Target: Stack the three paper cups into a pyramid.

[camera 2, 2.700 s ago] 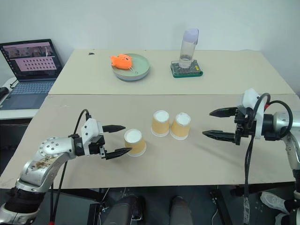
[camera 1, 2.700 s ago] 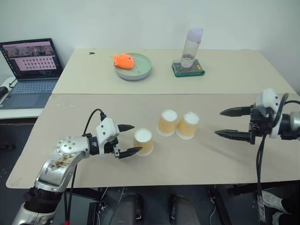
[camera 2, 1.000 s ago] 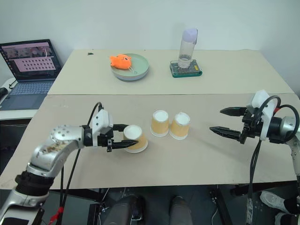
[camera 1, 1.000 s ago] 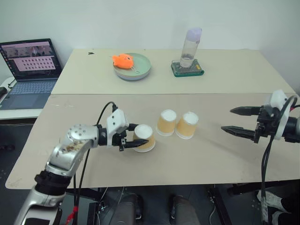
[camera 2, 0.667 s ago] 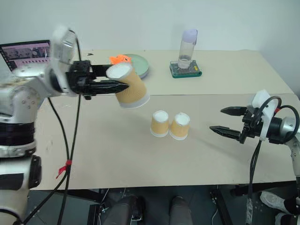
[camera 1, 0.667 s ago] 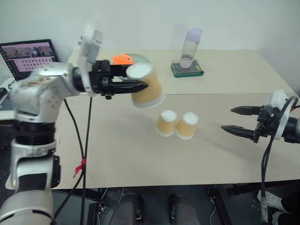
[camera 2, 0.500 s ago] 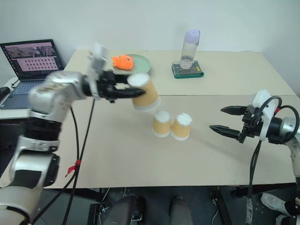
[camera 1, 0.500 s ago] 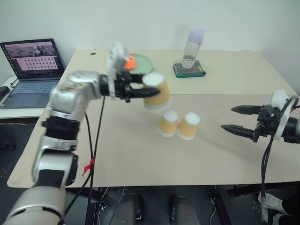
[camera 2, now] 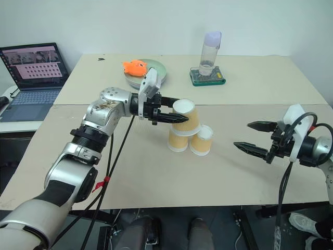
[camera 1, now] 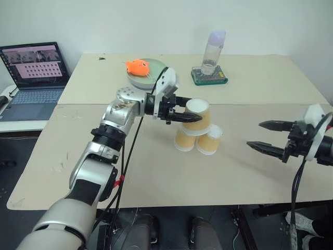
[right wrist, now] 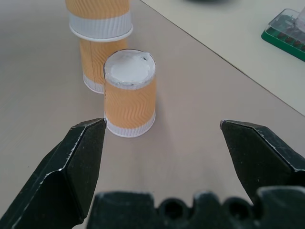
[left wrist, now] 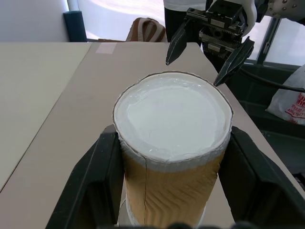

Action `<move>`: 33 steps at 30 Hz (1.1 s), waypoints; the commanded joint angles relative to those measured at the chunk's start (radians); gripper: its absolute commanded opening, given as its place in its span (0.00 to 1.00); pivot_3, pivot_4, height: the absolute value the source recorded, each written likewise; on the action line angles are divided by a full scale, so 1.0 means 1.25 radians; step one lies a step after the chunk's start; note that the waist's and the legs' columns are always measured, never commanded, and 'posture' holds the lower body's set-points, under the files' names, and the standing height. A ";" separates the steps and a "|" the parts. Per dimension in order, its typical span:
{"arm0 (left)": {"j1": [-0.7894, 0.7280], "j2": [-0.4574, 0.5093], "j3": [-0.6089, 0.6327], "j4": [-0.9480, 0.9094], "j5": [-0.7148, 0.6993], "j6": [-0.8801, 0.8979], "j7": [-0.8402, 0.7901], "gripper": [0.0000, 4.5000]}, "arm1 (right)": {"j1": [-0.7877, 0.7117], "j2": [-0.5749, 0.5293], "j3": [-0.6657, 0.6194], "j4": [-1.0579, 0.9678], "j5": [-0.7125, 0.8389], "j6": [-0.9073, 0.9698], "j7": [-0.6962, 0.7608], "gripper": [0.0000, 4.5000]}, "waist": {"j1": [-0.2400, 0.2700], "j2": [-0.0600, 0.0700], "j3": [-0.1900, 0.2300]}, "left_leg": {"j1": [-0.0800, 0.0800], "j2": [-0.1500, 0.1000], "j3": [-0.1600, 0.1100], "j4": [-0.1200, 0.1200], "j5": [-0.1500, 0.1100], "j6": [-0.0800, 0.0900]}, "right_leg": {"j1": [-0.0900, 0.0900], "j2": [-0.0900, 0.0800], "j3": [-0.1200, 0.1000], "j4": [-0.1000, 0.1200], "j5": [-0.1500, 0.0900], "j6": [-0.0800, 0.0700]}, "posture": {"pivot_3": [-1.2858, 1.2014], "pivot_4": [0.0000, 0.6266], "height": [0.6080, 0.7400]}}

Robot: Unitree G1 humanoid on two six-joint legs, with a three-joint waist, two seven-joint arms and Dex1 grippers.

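My left gripper is holding the paper cup and will release it across the bases of both standing cups (camera 1: 200, 129), over the place where the two of them meet.
Two paper cups stand upside down and side by side mid-table, the left cup (camera 1: 183, 140) and the right cup (camera 1: 209, 140). The third paper cup (camera 1: 201, 113), tan with its white base up, hangs upside down directly over them, mostly above the left one. My left gripper (camera 2: 183, 110) is shut on its sides, reaching in from the left. Whether the held cup touches the cups below I cannot tell. In the left wrist view the held cup (left wrist: 172, 119) sits between my fingers (left wrist: 95, 176). My right gripper (camera 1: 254, 134) is open over the table to the right, pointing at the cups with nothing in it.
A green plate (camera 1: 156, 79) with an orange toy fish (camera 1: 138, 66) sits at the back. A clear bottle (camera 1: 212, 48) stands on a green holder (camera 1: 208, 77) behind the cups. An open laptop (camera 1: 35, 73) lies on a side table at far left.
My left gripper lifted the cup off the table left of the pair, swung it high, and brought it right and down over the two standing cups. The right gripper stayed put.
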 commanded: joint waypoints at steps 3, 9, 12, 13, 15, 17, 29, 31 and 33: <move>-0.039 0.001 0.032 -0.012 0.003 -0.017 -0.007 0.58 | -0.004 -0.006 -0.041 -0.017 0.012 -0.001 -0.009 1.00 | 0.000 0.000 0.000 | 0.000 0.000 0.000 0.000 0.000 0.000 | 0.000 0.000 0.000 0.000 0.000 0.000 | 0.52 0.24 1.00; -0.063 -0.032 0.035 0.036 0.017 -0.043 0.001 0.58 | -0.014 -0.004 -0.036 -0.012 0.011 -0.002 -0.012 1.00 | 0.004 0.000 0.000 | 0.000 -0.001 0.000 0.000 0.000 0.000 | 0.000 0.000 0.000 0.000 0.000 0.000 | 0.52 0.24 1.00; -0.096 -0.065 0.032 0.098 0.032 -0.072 -0.003 0.58 | -0.013 -0.005 -0.038 -0.015 0.011 -0.002 -0.015 1.00 | 0.005 0.000 0.000 | 0.000 -0.001 0.000 0.001 0.000 0.001 | 0.000 -0.001 0.000 0.000 0.000 0.001 | 0.52 0.24 1.00; -0.104 -0.071 0.032 0.112 0.036 -0.078 -0.006 0.58 | -0.012 -0.005 -0.038 -0.016 0.010 -0.002 -0.016 1.00 | 0.006 0.000 0.000 | 0.000 -0.001 0.000 0.001 -0.001 0.001 | 0.000 -0.001 0.000 0.000 0.000 0.001 | 0.52 0.24 1.00; -0.117 -0.081 0.033 0.142 0.046 -0.091 -0.018 0.58 | -0.008 -0.006 -0.044 -0.021 0.011 -0.001 -0.018 1.00 | 0.006 0.000 0.000 | -0.001 -0.001 0.000 0.001 -0.001 0.001 | 0.000 -0.001 0.000 0.000 0.001 0.001 | 0.52 0.24 1.00; -0.133 -0.092 0.035 0.179 0.056 -0.110 -0.020 0.58 | 0.002 -0.007 -0.056 -0.028 0.016 0.002 -0.018 1.00 | 0.006 0.000 0.000 | -0.001 -0.001 0.000 0.001 -0.001 0.001 | 0.000 -0.001 0.000 0.000 0.001 0.001 | 0.52 0.24 1.00; -0.160 -0.112 0.031 0.279 0.124 -0.164 -0.027 0.58 | 0.045 0.000 -0.078 -0.060 0.018 0.010 -0.038 1.00 | 0.005 0.000 0.000 | -0.001 -0.001 0.000 0.001 -0.001 0.001 | 0.000 -0.001 0.000 0.000 0.001 0.002 | 0.52 0.24 1.00; -0.162 -0.116 0.036 0.285 0.128 -0.165 -0.031 0.58 | 0.048 0.001 -0.082 -0.063 0.019 0.011 -0.039 1.00 | 0.006 0.000 0.000 | -0.001 -0.001 0.000 0.001 -0.001 0.002 | 0.000 -0.001 0.000 0.000 0.001 0.002 | 0.52 0.24 1.00; -0.164 -0.120 0.042 0.289 0.130 -0.170 -0.033 0.58 | 0.050 0.001 -0.084 -0.064 0.017 0.011 -0.041 1.00 | 0.006 0.000 0.000 | -0.001 -0.001 0.000 0.001 -0.001 0.002 | 0.000 -0.001 0.000 0.000 0.001 0.002 | 0.52 0.24 1.00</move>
